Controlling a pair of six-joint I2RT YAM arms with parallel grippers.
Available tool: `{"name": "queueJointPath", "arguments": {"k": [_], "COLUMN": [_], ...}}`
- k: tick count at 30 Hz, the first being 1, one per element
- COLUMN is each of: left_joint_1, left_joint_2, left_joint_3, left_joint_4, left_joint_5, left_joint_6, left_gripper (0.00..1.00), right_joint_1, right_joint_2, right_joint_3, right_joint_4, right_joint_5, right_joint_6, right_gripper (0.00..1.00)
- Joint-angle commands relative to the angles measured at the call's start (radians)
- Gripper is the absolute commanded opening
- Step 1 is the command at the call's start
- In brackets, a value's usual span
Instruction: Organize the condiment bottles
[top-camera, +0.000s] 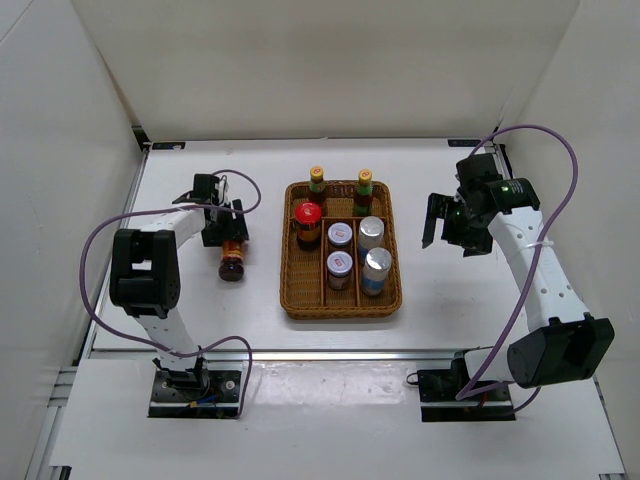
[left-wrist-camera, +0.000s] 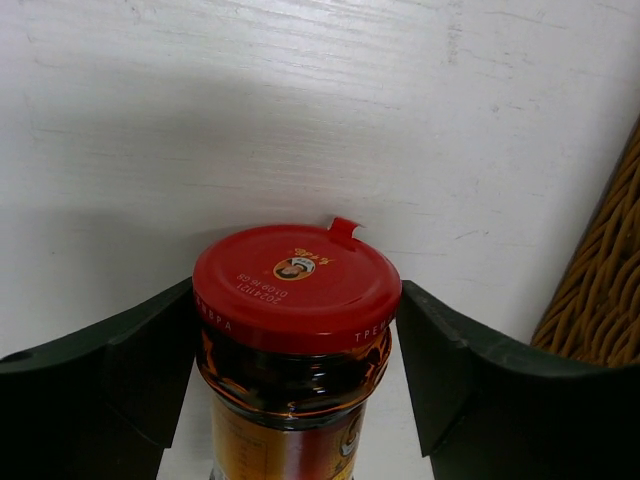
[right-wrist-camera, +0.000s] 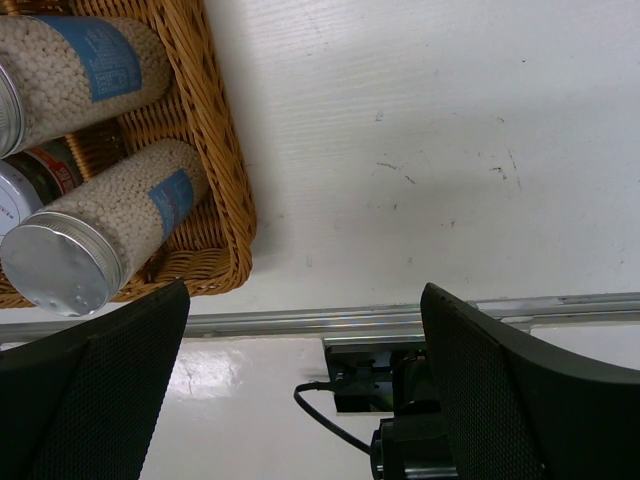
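Observation:
The red-capped jar, now outside the brown wicker tray, will be let go by my left gripper in the tray (top-camera: 305, 271), between the near brown jar and the tray's rim.
A red-capped jar (top-camera: 232, 260) sits left of the brown wicker tray (top-camera: 292, 285), outside it. My left gripper (top-camera: 226, 238) is shut on it. In the left wrist view the jar (left-wrist-camera: 297, 290) fills the gap of the gripper (left-wrist-camera: 297, 375), and both fingers touch it at the cap. The tray holds the second red-capped jar (top-camera: 308, 222), two yellow-capped bottles (top-camera: 317, 179) (top-camera: 364, 181), two brown jars (top-camera: 340, 234) (top-camera: 340, 266) and two blue-white jars (top-camera: 371, 231) (top-camera: 377, 266). My right gripper (top-camera: 441, 226) is open and empty, right of the tray.
White walls enclose the table on three sides. The tray's rim shows at the right edge of the left wrist view (left-wrist-camera: 600, 290). In the right wrist view the tray's corner (right-wrist-camera: 225, 190) and a blue-white jar (right-wrist-camera: 110, 225) show at upper left, and a metal rail (right-wrist-camera: 400, 318) runs along the near edge.

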Motion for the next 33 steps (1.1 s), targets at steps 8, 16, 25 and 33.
{"name": "queueJointPath", "arguments": {"k": [8,16,25,33], "left_joint_1": [-0.004,-0.004,-0.004,-0.03], "left_joint_2": [-0.09,-0.226,-0.363,-0.581], "left_joint_3": [0.004,0.023,-0.073,-0.118], "left_joint_4": [0.072,0.101,0.153,0.173], "left_joint_5": [0.067,0.102,0.194,0.167], "left_joint_6": [0.027,0.016,-0.032,-0.032], "left_gripper": [0.27,0.11,0.11,0.11], "right_joint_1": [-0.004,-0.004,-0.004,-0.004], "right_joint_2": [-0.008,-0.017,-0.017,-0.017], "right_joint_3": [0.019,0.019,0.01,0.01], "right_joint_4": [0.009,0.009,0.009,0.0], "right_joint_5": [0.01,0.001,-0.027,-0.027], "right_joint_6": [-0.015,-0.015,-0.015,-0.015], "right_gripper": [0.99,0.99,0.99,0.99]}}
